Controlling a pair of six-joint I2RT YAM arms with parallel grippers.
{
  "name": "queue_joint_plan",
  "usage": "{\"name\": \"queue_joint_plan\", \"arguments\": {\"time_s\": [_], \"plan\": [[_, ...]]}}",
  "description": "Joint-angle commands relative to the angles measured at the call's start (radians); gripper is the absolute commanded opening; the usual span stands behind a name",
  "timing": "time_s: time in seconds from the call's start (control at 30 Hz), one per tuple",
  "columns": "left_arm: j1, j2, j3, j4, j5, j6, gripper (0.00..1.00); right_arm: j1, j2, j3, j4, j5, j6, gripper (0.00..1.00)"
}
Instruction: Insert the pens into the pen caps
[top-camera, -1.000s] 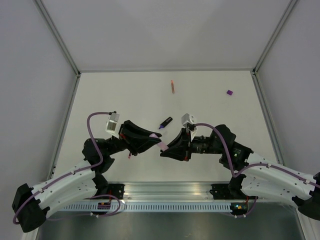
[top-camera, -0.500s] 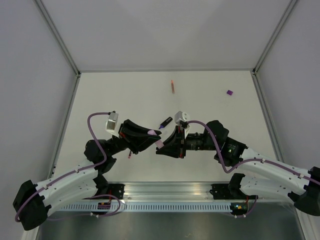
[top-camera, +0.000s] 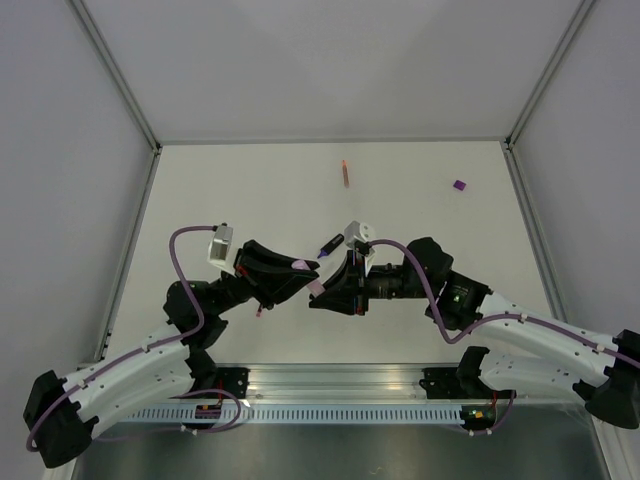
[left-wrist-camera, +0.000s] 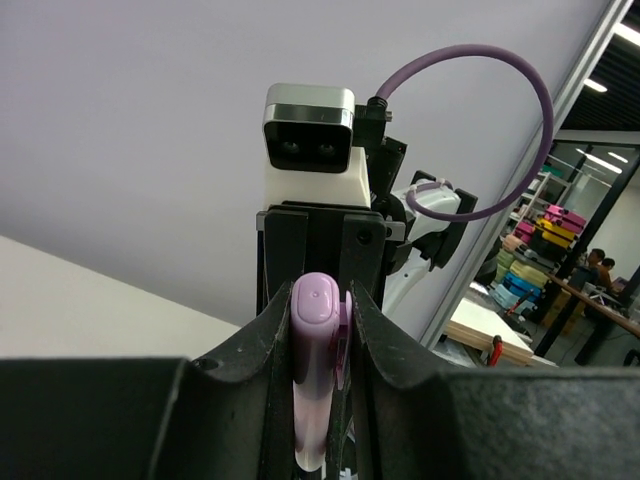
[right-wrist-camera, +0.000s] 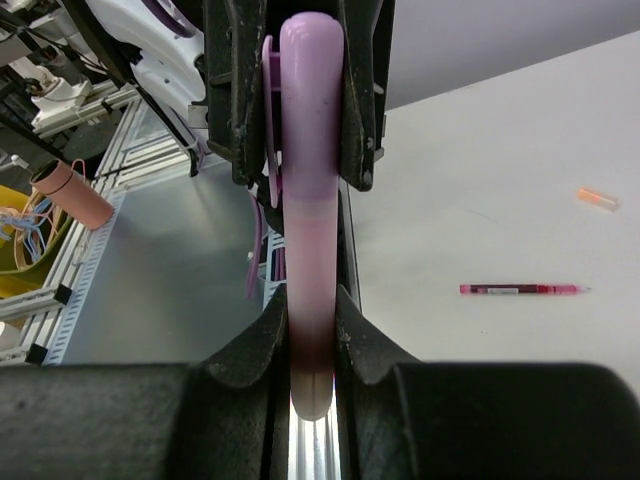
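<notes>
Next, my right gripper releases the pale pink-lilac pen on the white table (top-camera: 362, 264) beside the black purple-tipped marker. The pink-lilac pen is still held above the table.
A pale pink-lilac pen (right-wrist-camera: 308, 250) is held above the table between both grippers. My right gripper (right-wrist-camera: 310, 300) is shut on its pale barrel. My left gripper (left-wrist-camera: 322, 300) is shut on the lilac cap (left-wrist-camera: 315, 320), which has a clip on one side. In the right wrist view the cap (right-wrist-camera: 310, 100) meets the barrel with no gap showing. From above, the left gripper (top-camera: 305, 278) and right gripper (top-camera: 318, 292) almost touch tip to tip. A black purple-tipped marker (top-camera: 331, 243), an orange pen (top-camera: 346, 173) and a purple cap (top-camera: 458, 185) lie on the table (top-camera: 230, 190).
A thin red pen (right-wrist-camera: 522, 289) and an orange cap (right-wrist-camera: 597, 198) lie on the white surface in the right wrist view. Grey walls with metal posts close in the table on three sides. A slotted metal rail (top-camera: 340, 412) runs along the near edge by the arm bases.
My right gripper has moved left and slightly up toward the left gripper. The two sets of fingertips, which had a small gap before, still have one now. The left arm has barely shifted.
</notes>
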Motion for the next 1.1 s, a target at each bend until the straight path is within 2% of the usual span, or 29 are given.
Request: {"name": "queue_joint_plan", "arguments": {"time_s": [0.0,0.03,0.07,0.13,0.2,0.23,0.43,0.77,1.07], "plan": [[-0.038,-0.07,-0.009,-0.348,0.087,0.002,0.25,-0.024,-0.035,0.008,0.322,0.068,-0.02,0.0],[-0.038,-0.094,0.007,-0.373,0.068,0.015,0.27,-0.023,-0.038,-0.021,0.324,0.06,-0.02,0.0],[-0.038,-0.136,0.016,-0.416,0.038,0.019,0.36,-0.022,-0.04,-0.03,0.319,0.059,-0.022,0.0],[-0.038,-0.167,0.045,-0.457,0.016,0.041,0.43,-0.022,-0.047,-0.05,0.318,0.059,-0.022,0.0],[-0.038,-0.203,0.064,-0.522,-0.012,0.061,0.55,-0.022,-0.051,-0.06,0.327,0.053,-0.019,0.0],[-0.038,-0.211,0.08,-0.54,-0.018,0.068,0.65,-0.022,-0.052,-0.061,0.327,0.05,-0.014,0.0],[-0.038,-0.268,0.123,-0.661,-0.061,0.107,0.82,-0.021,-0.052,-0.061,0.327,0.019,0.007,0.0],[-0.038,-0.271,0.229,-0.844,-0.153,0.225,0.85,-0.021,-0.055,-0.078,0.33,0.008,0.018,0.0],[-0.038,-0.224,0.386,-0.91,-0.277,0.331,0.87,-0.022,-0.014,-0.081,0.327,-0.015,0.032,0.0]]}}
